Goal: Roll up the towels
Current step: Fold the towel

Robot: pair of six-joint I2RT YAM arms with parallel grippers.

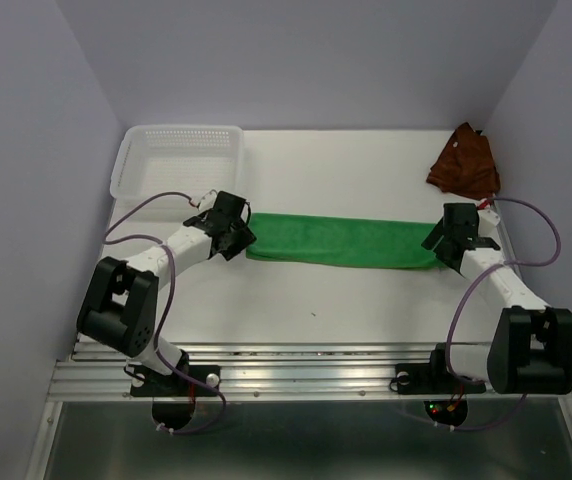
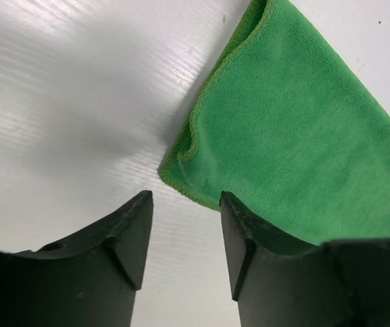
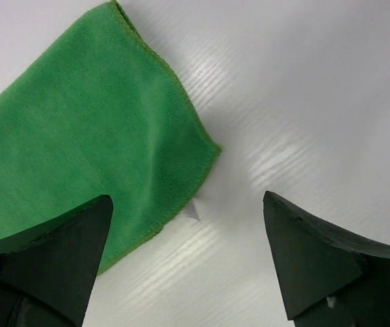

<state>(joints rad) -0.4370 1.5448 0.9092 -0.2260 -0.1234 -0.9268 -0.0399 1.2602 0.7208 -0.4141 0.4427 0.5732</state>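
My right gripper should grab the green towel next at the middle of its short edge (image 1: 447,246) (image 3: 171,73), between the far corner and the white tag.
A bright green towel (image 1: 341,240) lies folded into a long flat strip across the middle of the table. My left gripper (image 1: 234,232) hovers at its left end, open, with bare table between the fingers; the towel's corner (image 2: 181,167) lies just ahead of the left finger. At the strip's right end my right gripper (image 1: 444,240) stands wide open and holds nothing; the towel's end (image 3: 113,136) passes under its left finger (image 3: 65,252). A rust reddish-brown towel (image 1: 464,160) sits crumpled at the back right.
A white perforated plastic basket (image 1: 178,158) stands at the back left of the table. Lilac walls close the table in on the left, back and right. A small white tag (image 3: 195,211) pokes out from under the green towel's edge.
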